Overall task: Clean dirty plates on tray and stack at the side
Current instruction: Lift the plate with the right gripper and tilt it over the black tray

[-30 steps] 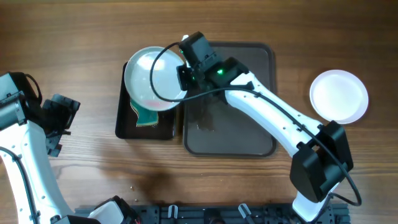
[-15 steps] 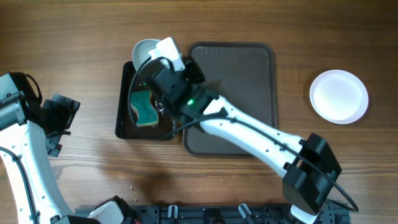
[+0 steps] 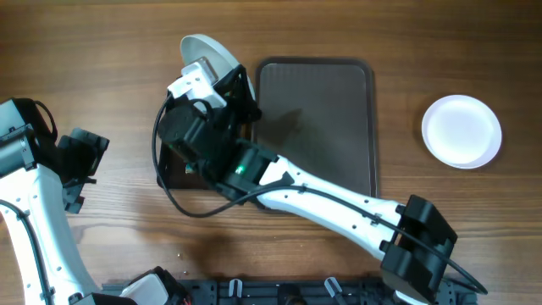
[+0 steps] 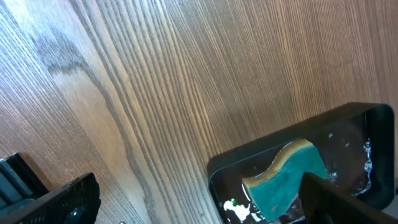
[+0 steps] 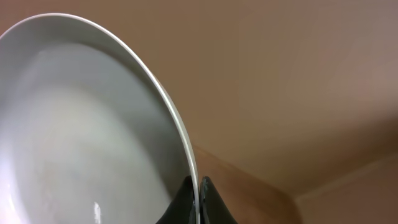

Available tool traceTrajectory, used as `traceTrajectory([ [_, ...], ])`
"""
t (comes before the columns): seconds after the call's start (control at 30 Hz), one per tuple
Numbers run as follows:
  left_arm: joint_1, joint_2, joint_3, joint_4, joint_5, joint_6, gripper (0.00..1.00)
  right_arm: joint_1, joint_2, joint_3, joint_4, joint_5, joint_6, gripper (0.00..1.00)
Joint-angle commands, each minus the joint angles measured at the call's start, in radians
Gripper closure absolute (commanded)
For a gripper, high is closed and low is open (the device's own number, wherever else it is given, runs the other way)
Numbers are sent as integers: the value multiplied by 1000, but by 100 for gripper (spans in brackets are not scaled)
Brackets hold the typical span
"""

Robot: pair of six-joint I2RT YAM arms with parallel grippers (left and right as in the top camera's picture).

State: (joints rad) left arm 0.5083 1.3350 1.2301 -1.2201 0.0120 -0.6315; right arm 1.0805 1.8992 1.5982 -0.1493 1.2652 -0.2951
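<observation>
My right gripper is going to release its white plate on top of the other white plate (image 3: pixel 461 130) on the table. The held plate is now tilted above the tray.
My right gripper (image 3: pixel 227 78) is shut on the rim of a white plate (image 3: pixel 207 52), which it holds tilted on edge above the far end of the small black tray (image 3: pixel 164 176). In the right wrist view the plate (image 5: pixel 74 124) fills the left side, its inside plain white, and the right gripper (image 5: pixel 198 194) pinches its rim. The dark brown tray (image 3: pixel 315 127) holds no plates. Another white plate (image 3: pixel 461 130) rests on the table at the right. At the left edge, my left gripper (image 3: pixel 80 165) stands open, apart from everything.
The left wrist view shows a teal sponge (image 4: pixel 289 180) lying in the wet black tray (image 4: pixel 354 124), between the wide-open left gripper (image 4: pixel 199 208) fingers' line of sight. My right arm crosses high over the brown tray's front left corner.
The right arm has risen over the black tray, lifting the tilted plate higher. The sponge is now covered by the arm. The left arm has not moved.
</observation>
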Motion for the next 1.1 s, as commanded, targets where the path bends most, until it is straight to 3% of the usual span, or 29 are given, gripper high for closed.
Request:
traceTrajectory([
  [0.0, 5, -7, 14, 0, -13, -13, 0, 26, -1, 25, 7, 72, -46, 96],
  [1.07, 5, -7, 14, 0, -13, -13, 0, 68, -7, 25, 10, 81, -90, 96],
])
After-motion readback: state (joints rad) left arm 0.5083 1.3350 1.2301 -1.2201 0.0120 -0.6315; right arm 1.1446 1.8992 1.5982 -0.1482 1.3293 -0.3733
